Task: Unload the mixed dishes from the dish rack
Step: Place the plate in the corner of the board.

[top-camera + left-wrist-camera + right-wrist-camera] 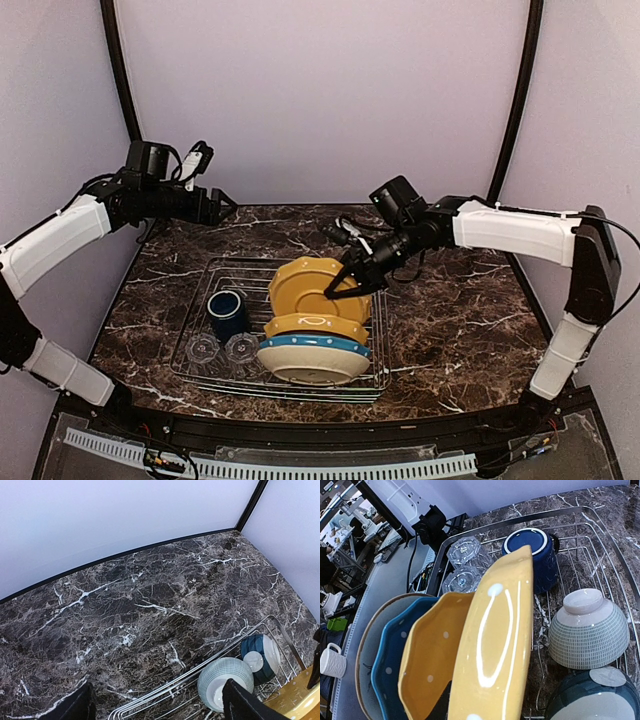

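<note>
Next, my right gripper lets go of the yellow white-spotted plate on the bare marble (462, 241) near the back corner under its arm.
The dish rack (200, 300) sits mid-table. My right gripper (352, 288) is shut on the rim of a yellow white-spotted plate (303, 288), which stands tilted on edge; in the right wrist view that plate (495, 645) fills the centre, with one black finger (440, 705) against it. In front of it lean a second yellow spotted plate (427, 655), a blue plate and a cream plate (315, 358). A dark blue mug (228, 313) and two clear glasses (203, 349) (241, 347) stand at the left. A pale bowl (587, 630) and a teal bowl (595, 695) lie upside down. My left gripper (215, 207) is open and empty, raised at the back left.
The left wrist view shows dark marble table (150, 595) behind the rack's wire corner (165, 692), with the pale bowl (225, 680) and teal bowl (260, 652) just inside it. Pale walls close the back and sides. The table's front edge (300, 415) lies just below the rack.
</note>
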`<state>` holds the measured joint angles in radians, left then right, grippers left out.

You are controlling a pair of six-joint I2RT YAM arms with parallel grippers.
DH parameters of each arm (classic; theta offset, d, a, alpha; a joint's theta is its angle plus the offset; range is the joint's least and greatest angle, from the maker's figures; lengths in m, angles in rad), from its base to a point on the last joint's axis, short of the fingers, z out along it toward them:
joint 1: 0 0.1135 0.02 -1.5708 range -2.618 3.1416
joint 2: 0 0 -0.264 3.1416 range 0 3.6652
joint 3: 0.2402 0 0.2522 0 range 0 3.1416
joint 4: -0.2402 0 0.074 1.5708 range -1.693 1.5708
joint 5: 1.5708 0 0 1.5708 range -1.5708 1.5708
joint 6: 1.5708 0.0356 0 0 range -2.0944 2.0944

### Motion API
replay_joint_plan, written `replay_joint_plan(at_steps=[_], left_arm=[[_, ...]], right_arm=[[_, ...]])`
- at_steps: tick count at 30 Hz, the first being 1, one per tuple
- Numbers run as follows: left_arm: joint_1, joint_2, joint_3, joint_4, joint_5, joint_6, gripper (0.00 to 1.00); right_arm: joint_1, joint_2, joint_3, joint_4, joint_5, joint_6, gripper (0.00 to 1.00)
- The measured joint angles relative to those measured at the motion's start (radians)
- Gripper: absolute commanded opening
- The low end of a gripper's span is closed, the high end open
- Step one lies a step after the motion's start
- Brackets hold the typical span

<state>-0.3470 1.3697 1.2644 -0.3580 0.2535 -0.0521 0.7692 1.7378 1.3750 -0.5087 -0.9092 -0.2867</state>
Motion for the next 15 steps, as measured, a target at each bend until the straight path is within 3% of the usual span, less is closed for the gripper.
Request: replay_joint_plan(at_steps=[15], left_arm=[[0.005, -0.046, -0.061, 0.029, -0.053, 0.0, 0.86]], right_arm=[[-0.012, -0.062, 0.025, 0.023, 0.008, 0.205, 0.0]])
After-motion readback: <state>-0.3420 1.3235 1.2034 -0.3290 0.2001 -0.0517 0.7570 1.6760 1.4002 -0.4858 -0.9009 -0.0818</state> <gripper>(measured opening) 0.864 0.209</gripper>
